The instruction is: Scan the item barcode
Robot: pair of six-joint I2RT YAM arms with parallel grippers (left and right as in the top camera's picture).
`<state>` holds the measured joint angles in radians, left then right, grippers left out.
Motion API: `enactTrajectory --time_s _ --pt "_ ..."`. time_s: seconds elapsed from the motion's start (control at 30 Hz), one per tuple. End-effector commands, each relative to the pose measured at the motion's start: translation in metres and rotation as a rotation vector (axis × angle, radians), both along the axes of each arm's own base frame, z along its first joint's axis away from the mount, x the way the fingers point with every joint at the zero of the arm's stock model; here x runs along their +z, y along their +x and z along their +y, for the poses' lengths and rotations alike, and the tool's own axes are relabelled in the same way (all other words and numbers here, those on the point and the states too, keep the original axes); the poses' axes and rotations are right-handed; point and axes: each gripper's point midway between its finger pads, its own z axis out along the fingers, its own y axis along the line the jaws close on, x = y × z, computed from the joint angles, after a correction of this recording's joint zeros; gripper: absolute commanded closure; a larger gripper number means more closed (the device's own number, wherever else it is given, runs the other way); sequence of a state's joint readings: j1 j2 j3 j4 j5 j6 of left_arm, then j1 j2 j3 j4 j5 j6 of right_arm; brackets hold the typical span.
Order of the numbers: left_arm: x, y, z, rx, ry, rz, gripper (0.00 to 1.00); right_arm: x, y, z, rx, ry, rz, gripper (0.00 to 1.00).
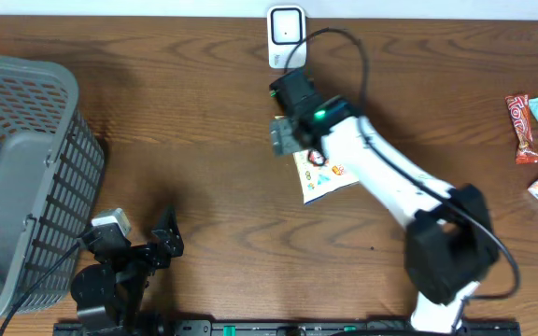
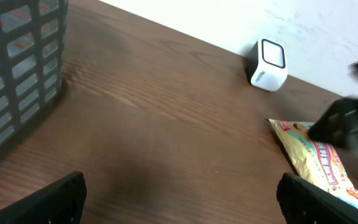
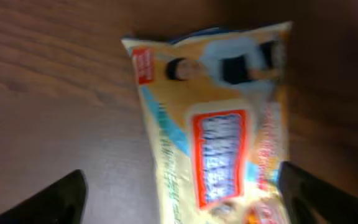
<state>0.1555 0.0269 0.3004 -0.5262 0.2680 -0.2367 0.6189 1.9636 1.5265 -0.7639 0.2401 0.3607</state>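
The packet (image 3: 210,59) is lying flat with its red-framed label up, so next I pinch it around the middle with my right gripper and lift it to show its back.
The item, a yellow snack packet (image 1: 328,175) with a red-framed label, lies flat on the wooden table just in front of the white barcode scanner (image 1: 286,37). My right gripper (image 1: 292,138) hangs over the packet's far end, near the scanner. In the right wrist view the packet (image 3: 216,124) is blurred and lies below my right gripper (image 3: 185,205), whose black fingers (image 3: 61,199) stand wide apart and clear of it. My left gripper (image 1: 162,245) rests near the front left, open and empty. From the left wrist I see the scanner (image 2: 269,65) and the packet (image 2: 319,165).
A grey plastic basket (image 1: 26,177) fills the left side of the table. Several small wrapped snacks (image 1: 535,131) lie at the far right edge. The right arm (image 1: 390,187) stretches diagonally from the front right. The right arm's cable loops behind the arm.
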Motion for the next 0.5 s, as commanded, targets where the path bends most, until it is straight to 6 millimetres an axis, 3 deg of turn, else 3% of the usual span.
enactTrajectory --time_s 0.0,0.1,0.23,0.3,0.33,0.37,0.43,0.47 --pt "0.000 0.000 -0.002 -0.007 -0.008 -0.004 0.02 -0.030 0.003 -0.016 -0.019 -0.225 -0.056 0.01" --pt "0.000 0.000 -0.002 -0.007 -0.008 -0.004 0.02 -0.051 0.003 -0.027 -0.030 -0.346 -0.056 0.01" --pt "0.000 0.000 -0.002 -0.007 -0.008 -0.004 0.02 -0.085 -0.014 -0.043 -0.069 -0.410 0.049 0.01" --pt "0.000 0.000 -0.002 -0.007 -0.008 -0.004 0.02 -0.107 -0.034 -0.044 -0.024 -0.413 0.171 0.23" --pt "0.000 0.000 -0.002 -0.007 -0.008 -0.004 0.02 -0.117 -0.048 -0.040 0.022 -0.386 0.258 0.41" --pt "0.000 0.000 -0.002 -0.007 -0.008 -0.004 0.02 -0.126 -0.063 -0.032 0.068 -0.333 0.349 0.70" --pt "0.000 0.000 -0.002 -0.007 -0.008 -0.004 0.02 -0.126 -0.067 -0.025 0.110 -0.290 0.385 0.82" --pt "0.000 0.000 -0.002 -0.007 -0.008 -0.004 0.02 -0.119 -0.065 -0.022 0.133 -0.269 0.396 0.98"
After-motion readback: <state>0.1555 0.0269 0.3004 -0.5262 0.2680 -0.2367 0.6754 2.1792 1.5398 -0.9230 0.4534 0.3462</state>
